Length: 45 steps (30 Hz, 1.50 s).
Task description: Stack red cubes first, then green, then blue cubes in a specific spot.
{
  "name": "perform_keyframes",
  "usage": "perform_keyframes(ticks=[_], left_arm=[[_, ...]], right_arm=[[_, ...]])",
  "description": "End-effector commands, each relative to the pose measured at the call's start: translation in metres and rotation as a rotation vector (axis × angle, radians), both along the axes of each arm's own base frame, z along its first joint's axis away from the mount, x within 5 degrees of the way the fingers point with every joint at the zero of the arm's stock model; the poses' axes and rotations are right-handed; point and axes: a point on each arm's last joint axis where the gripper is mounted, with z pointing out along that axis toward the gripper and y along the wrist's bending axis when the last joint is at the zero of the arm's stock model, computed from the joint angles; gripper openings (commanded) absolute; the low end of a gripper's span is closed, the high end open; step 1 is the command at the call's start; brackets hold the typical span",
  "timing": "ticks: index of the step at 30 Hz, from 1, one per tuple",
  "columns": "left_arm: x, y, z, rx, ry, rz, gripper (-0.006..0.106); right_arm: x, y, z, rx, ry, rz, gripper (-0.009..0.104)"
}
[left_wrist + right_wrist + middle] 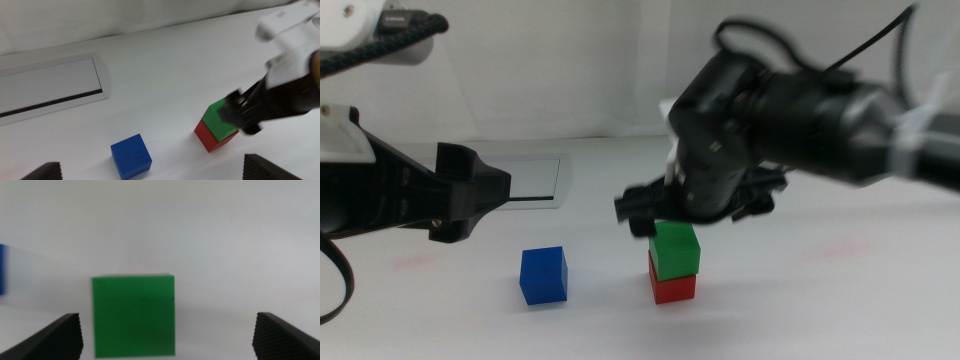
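The green cube is already resting on the red cube, so my left gripper should close on two opposite sides (pixel 544 277) (pixel 131 156) of the blue cube.
The green cube (pixel 674 250) rests on the red cube (pixel 672 289) on the white table, slightly twisted on it. My right gripper (pixel 692 210) hovers just above and behind the stack, open. In the right wrist view its jaws stand wide on either side of the green cube (pixel 133 315), not touching it, and the red cube is hidden beneath. The blue cube (pixel 542 275) sits alone to the left of the stack. My left gripper (pixel 480 195) hangs open at the left, above and in front of the blue cube (pixel 131 156). The left wrist view also shows the green cube (pixel 220 120) on the red cube (pixel 210 139).
A grey-rimmed rectangular panel (pixel 535 180) lies flat in the table behind the blue cube. A white cloth backdrop closes off the far side. Faint pink smudges mark the table at the left and right.
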Motion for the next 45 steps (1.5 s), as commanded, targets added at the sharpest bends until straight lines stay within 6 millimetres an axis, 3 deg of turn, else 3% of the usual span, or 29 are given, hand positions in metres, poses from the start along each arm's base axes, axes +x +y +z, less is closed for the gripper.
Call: perform_keyframes(ticks=[1, 5, 9, 11, 13, 15, 18, 23, 31, 38, 45], left_arm=[[0.000, 0.000, -0.001, -0.002, 0.003, 0.001, 0.091], [0.000, 0.000, -0.001, -0.002, 0.003, 0.001, 0.091], [0.000, 0.000, -0.001, -0.002, 0.003, 0.001, 0.091], [0.000, 0.000, -0.001, -0.002, 0.003, 0.001, 0.091], [0.000, 0.000, -0.001, -0.011, 0.003, 0.008, 0.090], [0.000, 0.000, 0.000, -0.015, 0.002, 0.011, 0.090], [0.000, 0.000, 0.000, -0.010, -0.005, 0.012, 0.090], [0.002, 0.004, 0.000, 0.023, -0.022, 0.031, 0.090], [0.003, 0.008, 0.000, 0.057, -0.025, 0.064, 0.090], [0.002, 0.009, -0.002, 0.071, -0.005, 0.074, 0.090], [0.011, 0.010, -0.017, 0.090, 0.132, 0.208, 0.090]], right_arm=[[-0.001, -0.011, 0.029, 0.040, -0.065, 0.016, 0.091], [-0.003, -0.033, 0.070, 0.107, -0.152, 0.054, 0.091], [0.003, -0.074, 0.109, 0.128, -0.243, 0.053, 0.091], [0.006, -0.100, 0.126, 0.127, -0.283, 0.041, 0.091], [0.009, -0.155, 0.155, 0.097, -0.349, 0.002, 0.089], [0.007, -0.182, 0.166, 0.068, -0.367, -0.018, 0.087], [-0.015, -0.222, 0.185, 0.029, -0.380, 0.017, 0.082], [-0.063, -0.233, 0.193, 0.106, -0.389, 0.146, 0.081], [-0.129, -0.239, 0.167, 0.255, -0.370, 0.258, 0.081], [-0.155, -0.245, 0.155, 0.277, -0.379, 0.282, 0.081], [-0.153, -0.245, 0.156, 0.285, -0.403, 0.279, 0.081]])
